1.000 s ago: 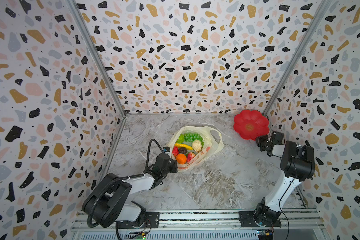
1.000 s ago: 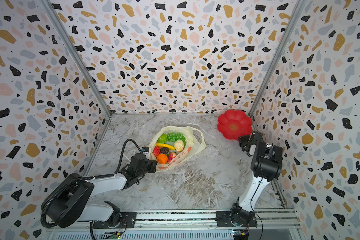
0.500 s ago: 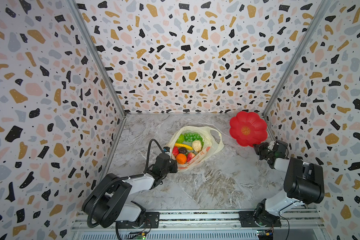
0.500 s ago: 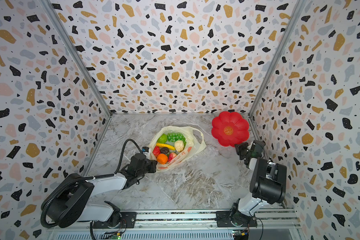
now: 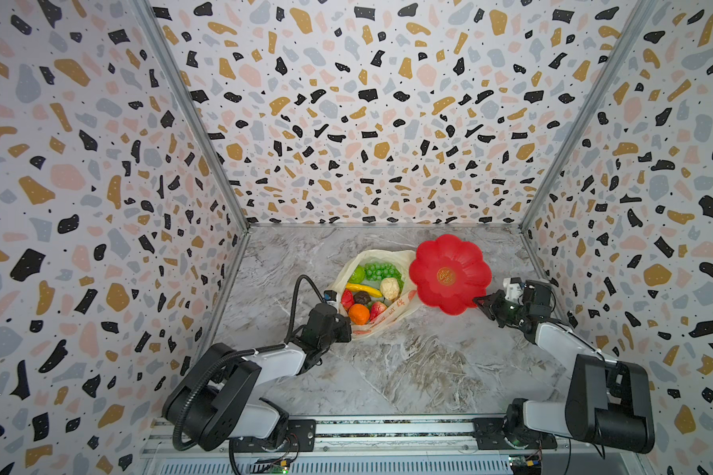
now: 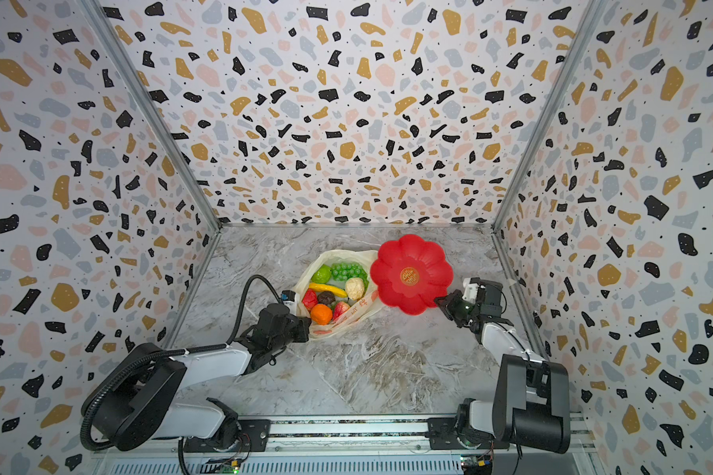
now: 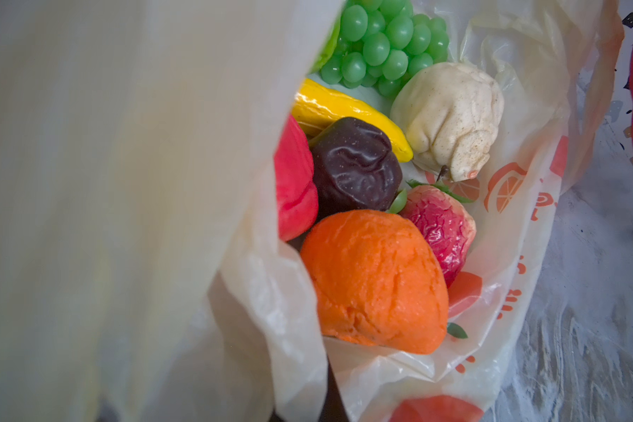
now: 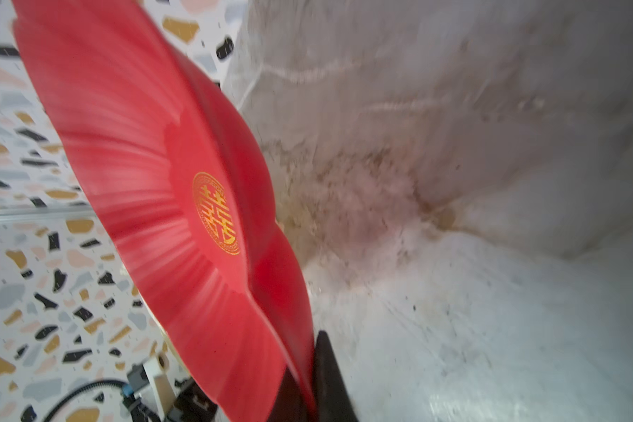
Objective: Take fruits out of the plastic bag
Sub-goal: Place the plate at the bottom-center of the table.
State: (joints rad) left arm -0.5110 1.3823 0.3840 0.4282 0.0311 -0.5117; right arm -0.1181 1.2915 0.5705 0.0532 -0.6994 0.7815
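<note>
My right gripper has the red dish. It will let go of it on the marble (image 5: 420,358) between the plastic bag and the metal rail.
The plastic bag (image 5: 387,256) lies open mid-table with the fruits inside: an orange (image 5: 359,313), a banana (image 5: 365,289), a grape bunch (image 5: 381,271), a cream knobbly one (image 5: 390,288), a dark brown one (image 7: 355,168) and a strawberry (image 7: 439,226). A red one (image 7: 293,190) and a green one (image 5: 357,273) lie along the bag's left side. My left gripper (image 5: 340,325) is shut on the bag's near-left edge, and the film (image 7: 125,182) hides its jaws in the left wrist view. My right gripper (image 5: 480,302) is shut on the rim of the red flower-shaped dish (image 5: 449,273).
The red dish (image 8: 143,164) hangs tilted above the marble table (image 5: 408,362), and its left edge overlaps the bag's right side in both top views. Terrazzo walls close in the left, back and right. A metal rail (image 5: 387,427) runs along the front.
My right arm has carried the red dish from the back right corner leftward and nearer, up to the bag's right side. The left arm and the bag have not moved.
</note>
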